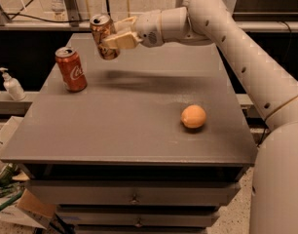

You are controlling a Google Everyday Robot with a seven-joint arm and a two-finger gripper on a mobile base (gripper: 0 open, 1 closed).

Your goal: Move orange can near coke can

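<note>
The orange can, still held in the air above the table, will be let go by my gripper on the grey table snug (95, 83) against the coke can, toward my arm.
The orange can (104, 36) has a mottled copper-orange label and a silver top. My gripper (114, 36) is shut on it and holds it in the air, tilted a little, above the far left part of the grey table (129, 126). The coke can (71, 69) is bright red with white script. It stands upright on the table's left side, below and to the left of the held can. The two cans are apart.
A round orange fruit (194, 116) lies on the table's right side. A white pump bottle (12, 85) stands off the table at the left. Drawers (134, 198) sit under the tabletop. Clutter lies on the floor at lower left.
</note>
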